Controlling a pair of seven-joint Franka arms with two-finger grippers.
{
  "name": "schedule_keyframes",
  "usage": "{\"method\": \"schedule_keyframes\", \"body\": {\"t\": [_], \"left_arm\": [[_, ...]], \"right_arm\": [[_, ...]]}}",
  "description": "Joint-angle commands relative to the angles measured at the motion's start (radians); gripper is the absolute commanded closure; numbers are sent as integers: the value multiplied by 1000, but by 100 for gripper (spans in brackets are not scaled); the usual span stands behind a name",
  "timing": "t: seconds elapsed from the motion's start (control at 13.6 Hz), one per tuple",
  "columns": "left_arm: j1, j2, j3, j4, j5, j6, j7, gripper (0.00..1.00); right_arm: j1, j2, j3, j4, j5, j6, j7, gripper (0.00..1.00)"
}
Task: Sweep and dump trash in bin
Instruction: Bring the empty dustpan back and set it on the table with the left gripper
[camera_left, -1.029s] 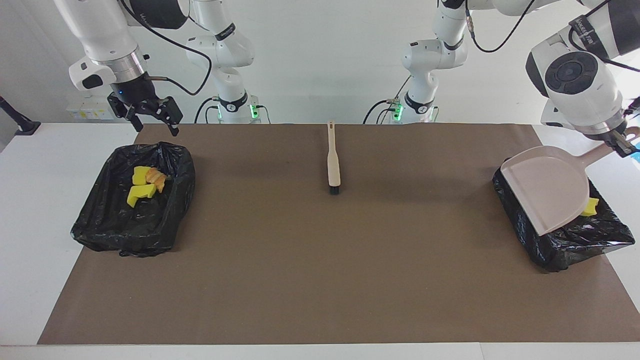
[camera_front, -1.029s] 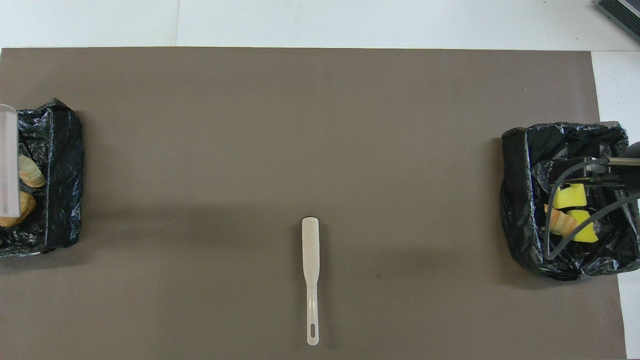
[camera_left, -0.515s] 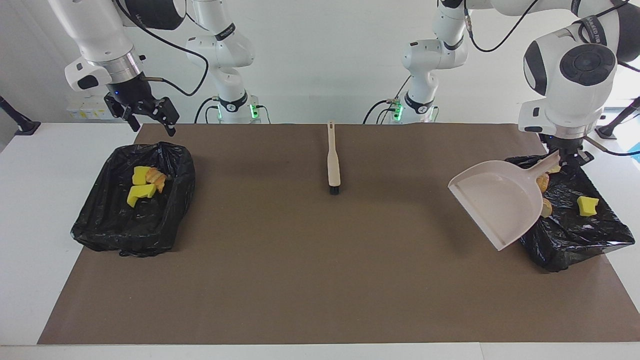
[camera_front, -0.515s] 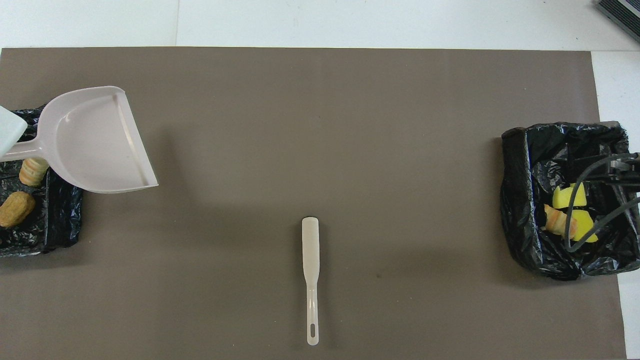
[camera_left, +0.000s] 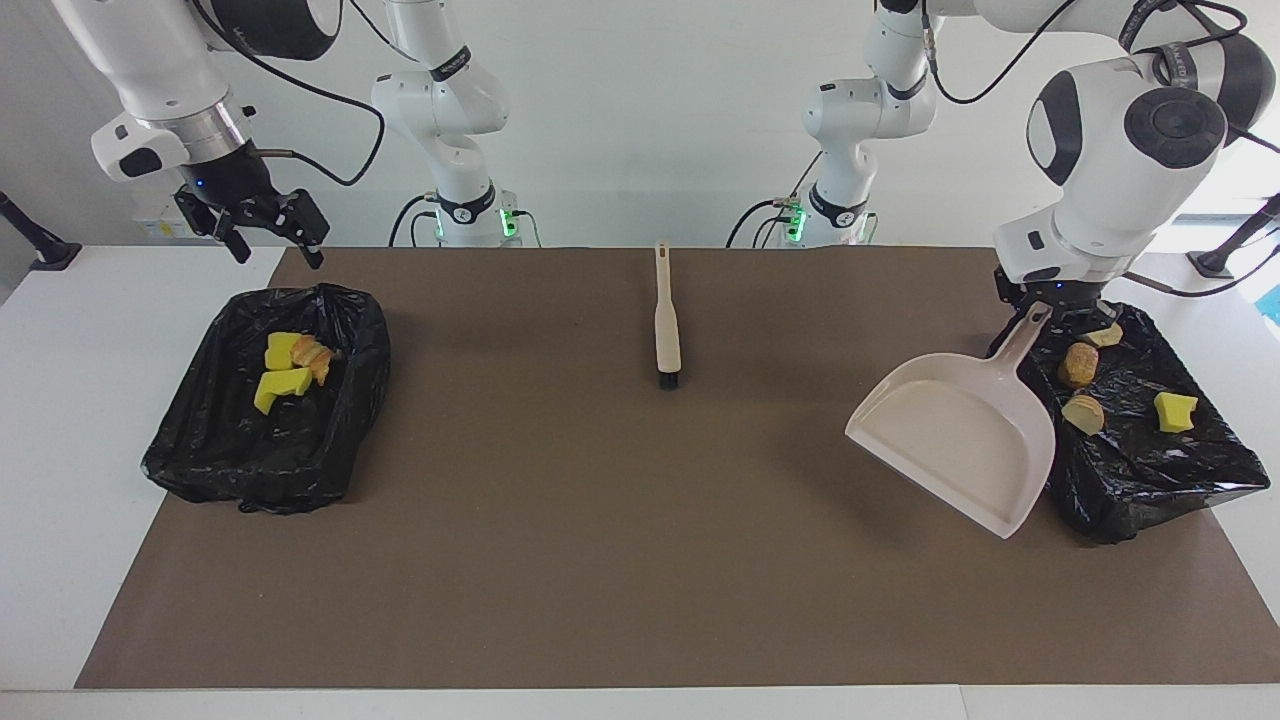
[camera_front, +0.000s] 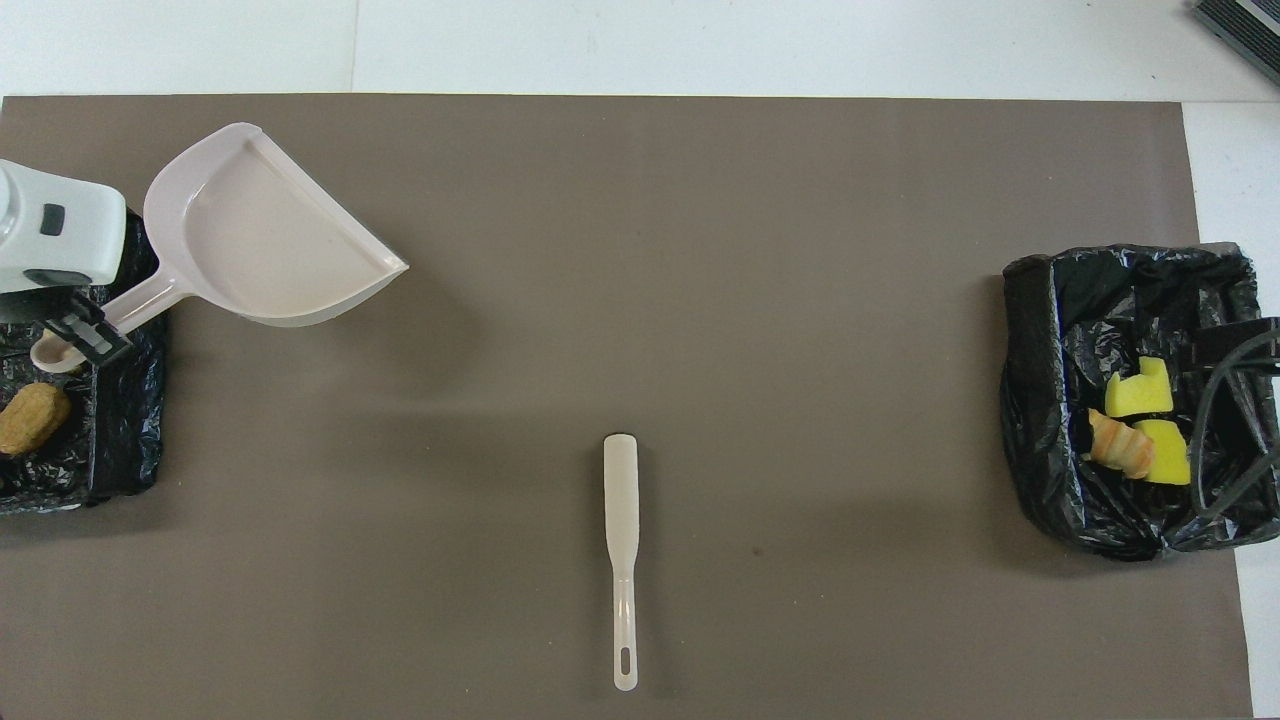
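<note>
My left gripper needs to release the beige dustpan, now hanging tilted over the mat, on the brown mat straight (camera_front: 618, 266) beyond the beige brush, in line with it.
My left gripper (camera_left: 1040, 308) is shut on the handle of the beige dustpan (camera_left: 950, 435), which hangs empty and tilted over the mat beside the bin (camera_left: 1150, 480) at the left arm's end. Trash lies in that bin: a brown lump (camera_left: 1077, 364), a tan lump (camera_left: 1084, 413) and a yellow sponge piece (camera_left: 1175, 411). The bin (camera_left: 270, 450) at the right arm's end holds yellow sponge pieces (camera_left: 283, 385) and a bread-like lump (camera_left: 315, 358). My right gripper (camera_left: 278, 250) hangs open and empty high above that bin's outer side, toward the table's end.
The beige brush (camera_left: 666, 320) lies on the brown mat (camera_left: 600, 560) midway between the bins, close to the robots, bristles pointing away from them. In the overhead view the dustpan (camera_front: 260, 245) sits out from the bin (camera_front: 120, 440). White table borders the mat.
My left arm has swung the dustpan off its bin and out over the mat, lowering and levelling it. My right gripper has drifted toward the table's end, staying open.
</note>
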Motion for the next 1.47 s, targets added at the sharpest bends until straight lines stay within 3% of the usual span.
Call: {"method": "schedule_keyframes", "body": {"t": [0.0,0.37,0.59,1.03,1.4], "left_arm": [[-69,-30,8,-63,-86,67,-289,100],[-178,-11,8,-141,-223,288,-722,100],[-313,65,8,-140,-225,388,-940,100],[-482,199,8,-146,-234,619,-1089,100],[-568,283,8,-144,-234,690,-1204,100]], "right_arm": [[32,15,-23,14,2,-23,-20,0],[32,7,-22,2,1,-22,-14,0],[32,8,-20,4,2,-22,-17,0],[33,8,0,4,19,-22,-17,0],[33,8,0,4,19,-22,-17,0]]}}
